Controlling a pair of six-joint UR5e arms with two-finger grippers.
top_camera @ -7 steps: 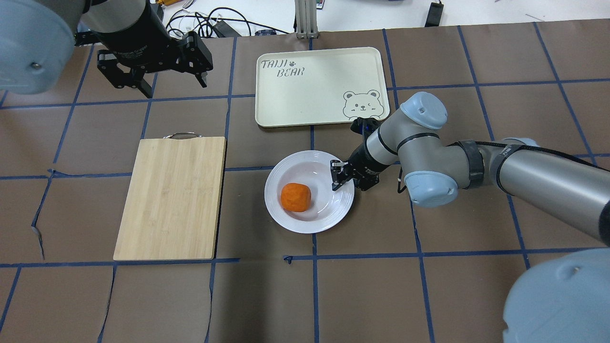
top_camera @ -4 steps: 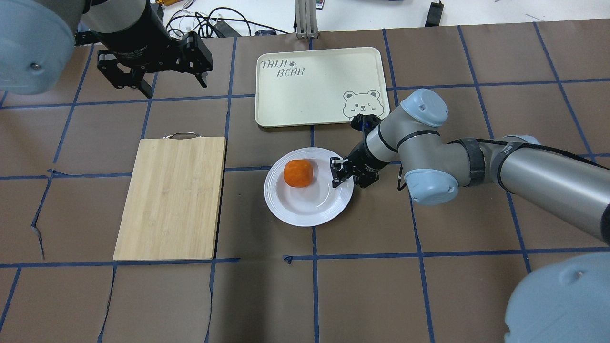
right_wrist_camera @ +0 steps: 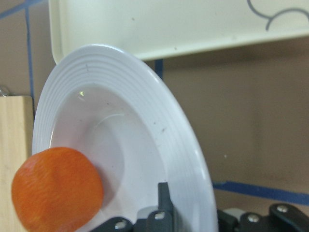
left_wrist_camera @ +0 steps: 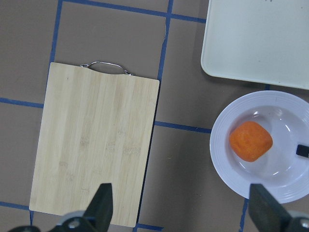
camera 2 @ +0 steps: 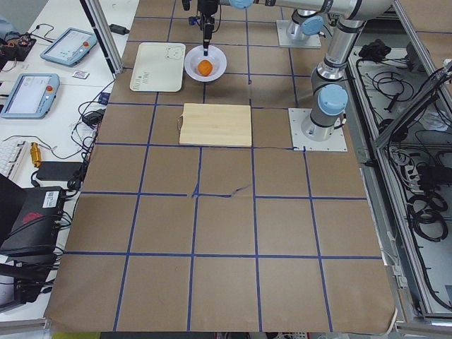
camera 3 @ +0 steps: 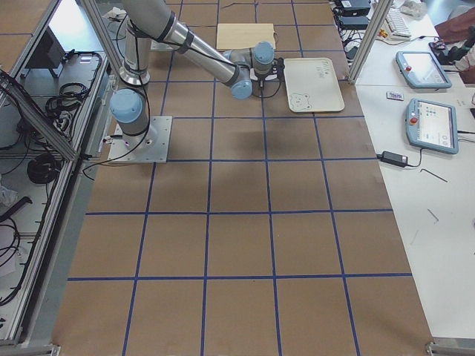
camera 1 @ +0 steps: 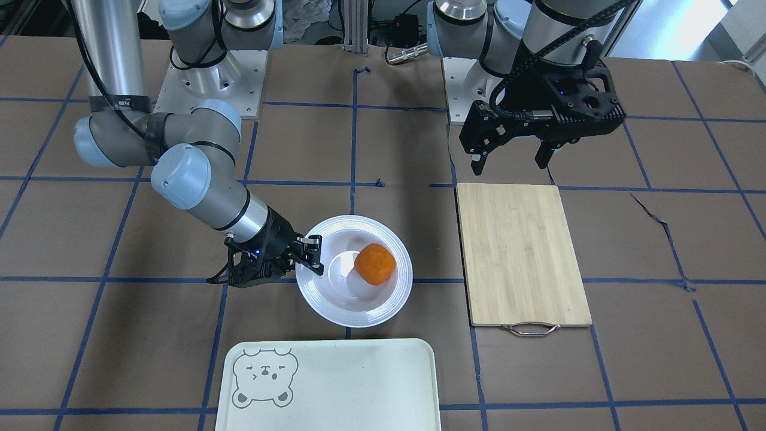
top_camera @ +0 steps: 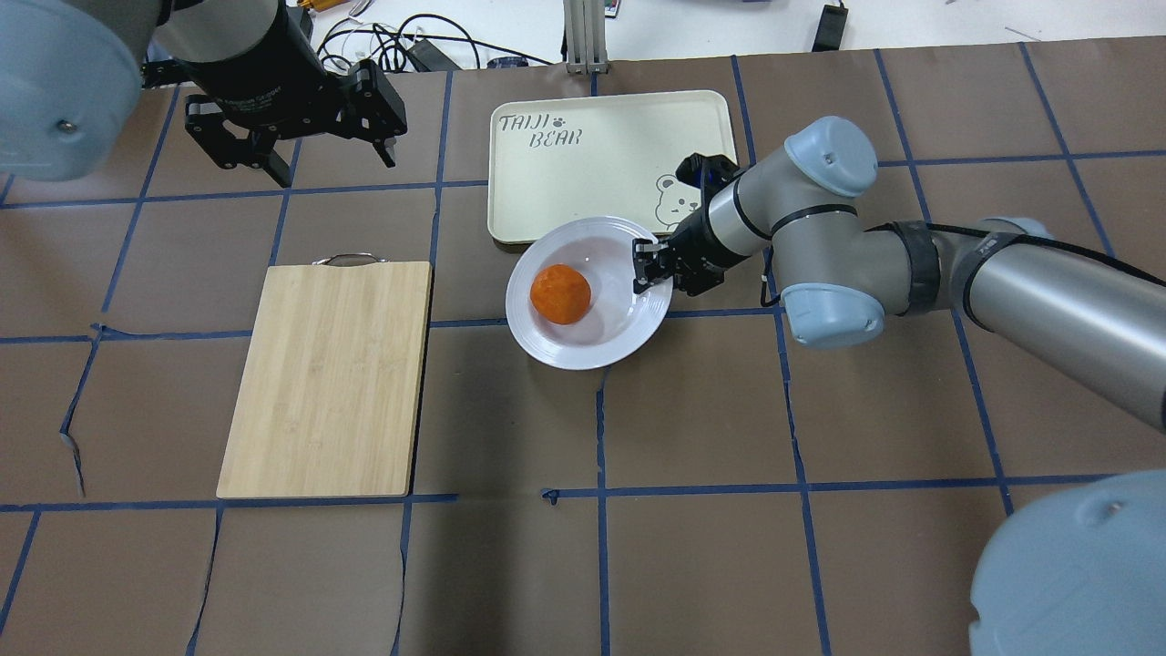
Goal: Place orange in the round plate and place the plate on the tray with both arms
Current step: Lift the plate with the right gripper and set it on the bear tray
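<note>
I need to use my right gripper to set the white round plate down on the middle of the cream tray (camera 1: 342,391), beside the bear drawing.
The white round plate (top_camera: 629,328) hangs by its right rim in my right gripper (top_camera: 649,264), which is shut on it. The orange (top_camera: 560,293) lies in the plate's sunken centre, left of the fingers. In the overhead view the plate's far edge overlaps the near edge of the cream tray (top_camera: 601,164). From the front I see the plate (camera 1: 365,314), the orange (camera 1: 375,263), the right gripper (camera 1: 311,257) and the tray (camera 1: 335,383). The right wrist view shows the plate's rim (right_wrist_camera: 159,125), the orange (right_wrist_camera: 57,188) and the tray (right_wrist_camera: 169,24). My left gripper (top_camera: 332,159) hovers open and empty, far left of the tray.
A bamboo cutting board (top_camera: 328,378) with a metal handle lies left of the plate, under my left gripper (camera 1: 508,164) in the front view. Brown table paper with blue tape lines covers the table. Cables and a metal post stand beyond the tray's far edge.
My right gripper has carried the plate away from the robot, up to the tray's near edge. The orange rolled about inside the plate. The left arm has not moved.
</note>
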